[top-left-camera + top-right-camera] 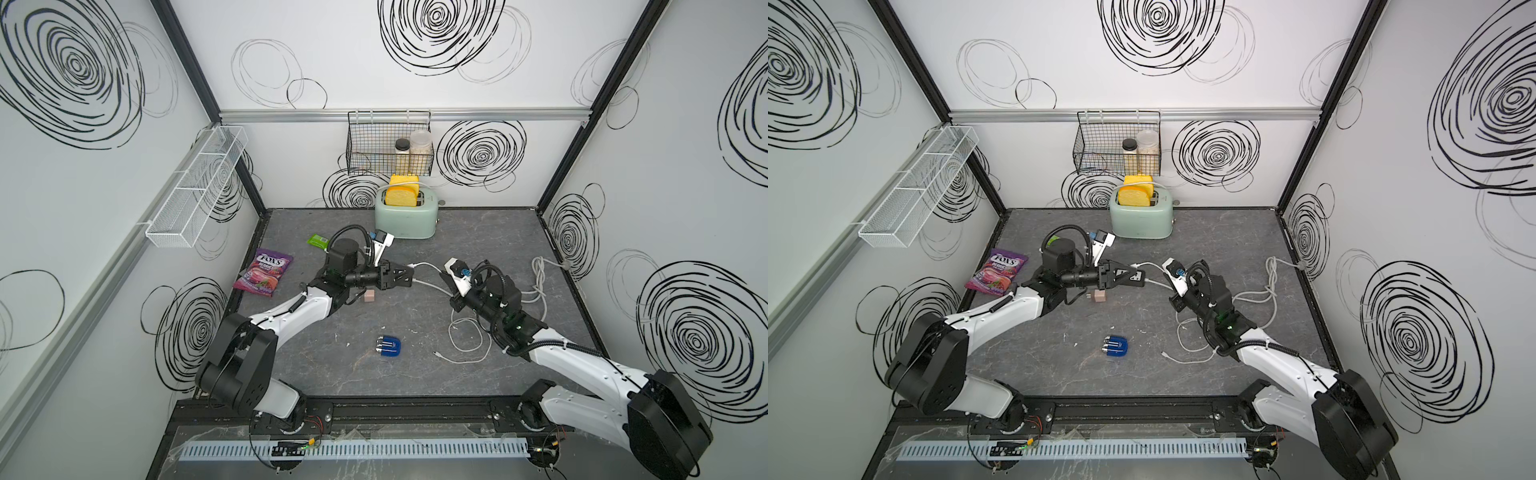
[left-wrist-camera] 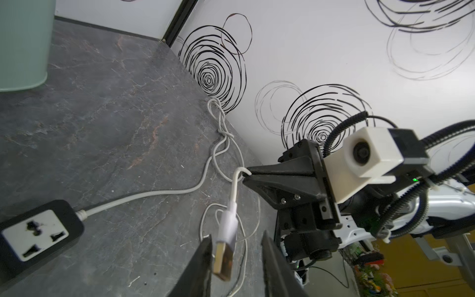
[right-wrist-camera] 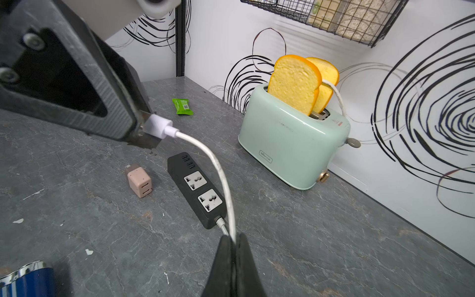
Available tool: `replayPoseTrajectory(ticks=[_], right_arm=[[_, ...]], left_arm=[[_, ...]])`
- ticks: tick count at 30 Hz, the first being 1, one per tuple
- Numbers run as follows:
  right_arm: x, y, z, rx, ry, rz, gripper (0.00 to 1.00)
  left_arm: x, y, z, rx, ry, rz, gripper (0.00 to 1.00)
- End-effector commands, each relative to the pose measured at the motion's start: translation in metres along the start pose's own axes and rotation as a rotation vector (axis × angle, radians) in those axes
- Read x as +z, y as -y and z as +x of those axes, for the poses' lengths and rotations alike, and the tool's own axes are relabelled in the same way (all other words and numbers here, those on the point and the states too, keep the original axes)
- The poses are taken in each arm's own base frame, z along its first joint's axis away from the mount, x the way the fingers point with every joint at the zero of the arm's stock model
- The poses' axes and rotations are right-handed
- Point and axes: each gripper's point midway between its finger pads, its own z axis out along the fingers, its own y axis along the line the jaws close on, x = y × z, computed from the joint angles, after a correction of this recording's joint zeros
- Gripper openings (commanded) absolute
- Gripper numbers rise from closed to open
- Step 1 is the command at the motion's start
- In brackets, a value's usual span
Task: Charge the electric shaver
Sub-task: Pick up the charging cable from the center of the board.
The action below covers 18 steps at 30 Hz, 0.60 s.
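Next, my left gripper should close on the USB plug of the white cable (image 2: 258, 215), because the plug is already between the left fingers, which are still open and don't hold it yet.
The electric shaver (image 1: 388, 347), blue with silver heads, lies untouched at the front middle of the table in both top views (image 1: 1115, 347); its edge shows in the right wrist view (image 3: 25, 280). My right gripper (image 3: 234, 241) is shut on a white charging cable (image 3: 223, 180) a short way behind its USB plug (image 2: 226, 246). My left gripper (image 2: 236, 246) has its jaws narrowed around that plug. One finger (image 2: 203, 259) touches it, and a gap remains on the other side. Both grippers hover above the black power strip (image 3: 195, 190).
A pink cube adapter (image 1: 369, 296) lies beside the power strip. A mint toaster (image 1: 405, 218) with bread stands at the back. A candy bag (image 1: 264, 272) and a green packet (image 1: 318, 240) lie at the left. Loose white cable (image 1: 469, 340) coils at the right.
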Motion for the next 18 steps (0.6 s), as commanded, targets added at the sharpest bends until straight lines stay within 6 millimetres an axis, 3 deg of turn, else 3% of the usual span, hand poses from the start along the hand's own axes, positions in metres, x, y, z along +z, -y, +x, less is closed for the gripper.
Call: replayPoseTrajectory(ticks=[1,3,4,10,11,14,18], right_arm=[[-0.003,-0.002,-0.01,0.006,0.044,-0.01,0.0],[-0.003,-0.004,-0.01,0.002,0.044,-0.02,0.0],[-0.004,-0.005,-0.011,-0.008,0.045,-0.03,0.0],[-0.006,-0.014,-0.023,-0.134,0.075,-0.081,0.03],[-0.006,-0.015,-0.027,-0.158,0.083,-0.086,0.07],[-0.004,-0.019,-0.034,-0.229,0.092,-0.113,0.39],[-0.001,-0.027,-0.043,-0.32,0.13,-0.147,0.52]], left_arm=[[0.003,0.011,-0.012,0.051,0.026,0.028,0.19],[0.003,0.012,-0.013,0.058,0.025,0.027,0.03],[0.003,0.013,-0.014,0.061,0.024,0.024,0.0],[0.002,0.012,-0.013,0.081,-0.014,0.007,0.0],[0.001,0.013,-0.013,0.086,-0.019,0.005,0.0],[0.001,0.016,-0.012,0.096,-0.044,0.011,0.0],[0.002,0.016,-0.005,0.121,-0.098,0.014,0.0]])
